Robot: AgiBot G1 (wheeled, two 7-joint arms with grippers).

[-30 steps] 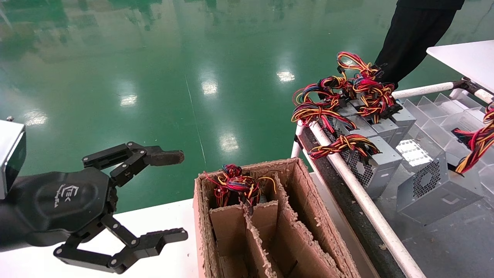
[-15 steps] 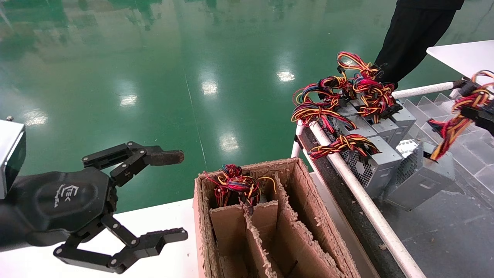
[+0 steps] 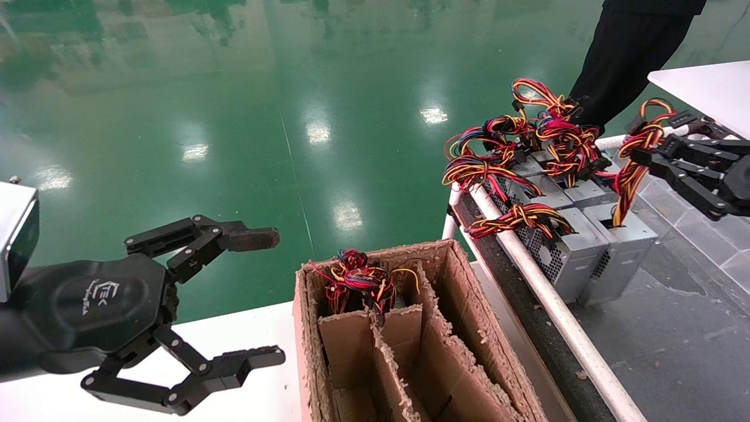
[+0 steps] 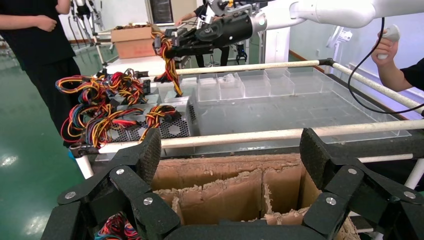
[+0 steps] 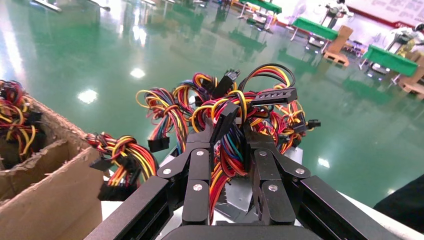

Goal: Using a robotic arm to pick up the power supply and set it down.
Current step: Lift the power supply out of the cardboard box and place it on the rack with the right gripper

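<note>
I need to set the power supply, now hanging low over the tray floor, on the dark tray's bottom against the nearest grey supply [image 3: 597,287] with my right gripper.
My right gripper [image 3: 644,153] is shut on the red, yellow and orange wire bundle [image 5: 225,150] of the power supply [image 3: 624,246]. This grey metal box hangs from the wires, upright, right beside the row of other supplies, low over the dark tray floor. I cannot tell whether it touches the floor. In the left wrist view the right gripper [image 4: 172,45] shows far off, with the wires dangling down to the box [image 4: 176,103]. My left gripper [image 3: 263,298] is parked open and empty to the left of the cardboard box; in its own view [image 4: 231,155] it faces that box.
A divided cardboard box [image 3: 463,305] holds one wired unit [image 3: 357,281] in its far cell. Several other supplies [image 3: 562,193] stand along a white pipe rail [image 3: 545,293]. Clear plastic dividers [image 3: 691,199] lie beyond, and a person in black [image 3: 627,53] stands behind.
My right gripper came into view from the right, pulling the power supply by its wires leftward. The box swung upright against the row. The left arm stayed still.
</note>
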